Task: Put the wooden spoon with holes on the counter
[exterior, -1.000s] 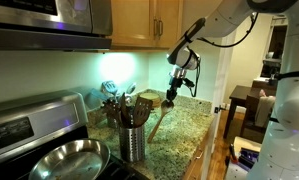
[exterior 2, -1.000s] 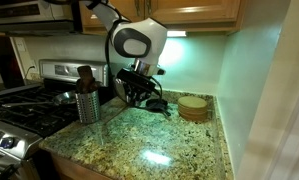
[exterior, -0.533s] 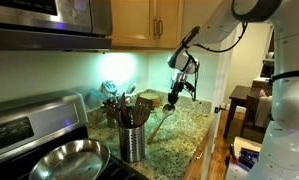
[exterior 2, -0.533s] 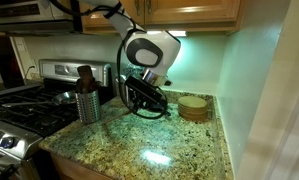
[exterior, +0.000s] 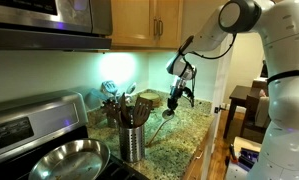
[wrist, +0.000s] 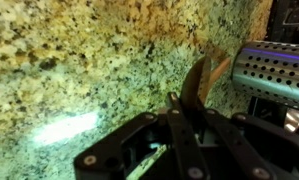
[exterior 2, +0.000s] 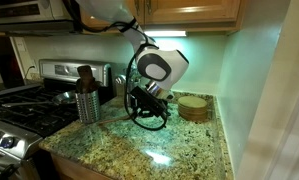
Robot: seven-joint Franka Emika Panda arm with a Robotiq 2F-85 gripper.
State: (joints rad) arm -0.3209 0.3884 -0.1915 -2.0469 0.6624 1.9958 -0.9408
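My gripper should put the wooden spoon down. It will let go of it on the open granite counter (exterior: 162,124) just past the steel utensil holder.
My gripper (exterior: 173,103) is shut near the head of the wooden spoon with holes (exterior: 161,122), which hangs slanted with its handle low over the granite counter (exterior: 187,124). In the wrist view the fingers (wrist: 185,112) clamp the spoon near its head, and the handle points towards the counter (wrist: 79,60). I cannot tell whether the handle touches the surface. In an exterior view the gripper (exterior 2: 142,107) is low over the counter (exterior 2: 139,150), to the right of the steel utensil holder (exterior 2: 86,103), and the spoon is visible.
The steel utensil holder (exterior: 132,142) holds other wooden and metal utensils and shows in the wrist view (wrist: 274,68). A steel pan (exterior: 64,160) sits on the stove. A round wooden stack (exterior 2: 193,107) stands by the wall. The counter edge runs along the front.
The gripper has lowered the spoon towards the counter. The spoon now hangs less steeply.
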